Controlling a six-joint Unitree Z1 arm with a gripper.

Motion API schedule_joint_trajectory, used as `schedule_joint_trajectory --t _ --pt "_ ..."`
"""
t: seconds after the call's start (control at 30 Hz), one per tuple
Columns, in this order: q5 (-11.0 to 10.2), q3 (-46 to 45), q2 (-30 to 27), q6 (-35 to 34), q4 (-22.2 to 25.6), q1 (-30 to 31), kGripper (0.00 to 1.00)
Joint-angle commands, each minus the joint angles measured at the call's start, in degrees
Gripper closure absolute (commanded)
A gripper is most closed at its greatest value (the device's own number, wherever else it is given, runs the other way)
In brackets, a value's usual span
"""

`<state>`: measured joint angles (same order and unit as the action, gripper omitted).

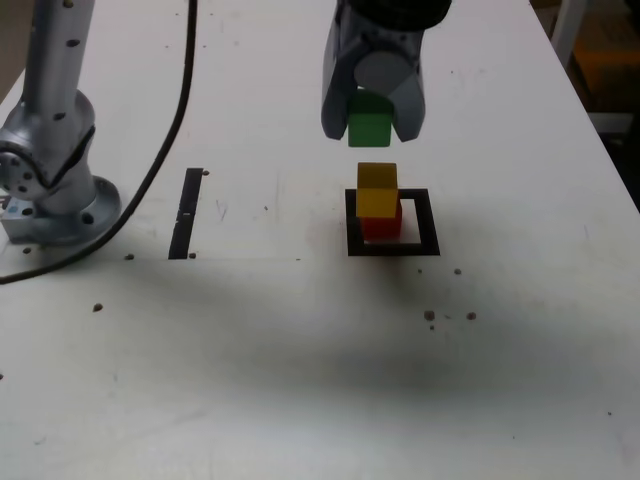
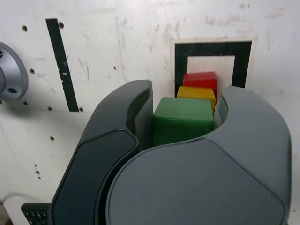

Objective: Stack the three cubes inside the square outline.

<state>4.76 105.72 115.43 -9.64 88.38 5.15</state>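
Observation:
Next, my gripper lets go of the green cube on top of the yellow cube [image 1: 377, 170] [image 2: 202, 105], to finish the stack above the red cube.
My gripper [image 1: 370, 128] is shut on the green cube [image 1: 369, 124], holding it in the air a little above the stack. Below it the yellow cube [image 1: 377, 190] sits on the red cube [image 1: 382, 222] inside the square outline [image 1: 392, 222] of black tape. In the wrist view the green cube [image 2: 183, 121] is clamped between the two grey jaws, with the yellow cube [image 2: 197, 93] and red cube [image 2: 200, 78] showing just beyond it, within the square outline [image 2: 213, 49]. Only an edge of the red cube shows under the yellow one.
The arm's grey base [image 1: 50, 150] stands at the exterior view's left, with a black cable [image 1: 170, 130] curving past it. A straight black tape strip [image 1: 186, 212] lies between the base and the square. The white table [image 1: 300, 380] has small holes and specks.

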Motion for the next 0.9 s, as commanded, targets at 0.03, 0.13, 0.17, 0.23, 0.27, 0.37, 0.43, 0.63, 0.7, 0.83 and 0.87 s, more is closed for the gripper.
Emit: schedule_joint_trajectory --t 0.03,0.13,0.17,0.23,0.27,0.37,0.43,0.63,0.7,0.83,0.87 --pt "0.84 -0.11 0.19 0.06 -0.1 0.39 0.83" --pt "1.47 -0.39 0.26 0.06 -0.19 0.57 0.83" --pt "1.7 -0.63 0.31 0.06 -0.29 0.62 0.83" --pt "2.21 -1.26 0.51 0.09 -0.66 0.65 0.83" --pt "2.56 -1.58 0.74 0.11 -0.91 0.65 0.83" --pt "3.15 -1.77 1.36 0.34 -1.46 0.65 0.83" --pt "3.66 -1.72 2.13 0.77 -2.35 0.65 0.83" --pt "3.98 -1.69 3.09 1.21 -3.94 0.65 0.82" --pt "3.93 -1.75 3.22 1.24 -4.19 0.65 0.82" --pt "3.79 -2.1 3.26 1.29 -4.41 0.65 0.82" --pt "3.74 -2.33 3.2 1.29 -4.44 0.65 0.81"
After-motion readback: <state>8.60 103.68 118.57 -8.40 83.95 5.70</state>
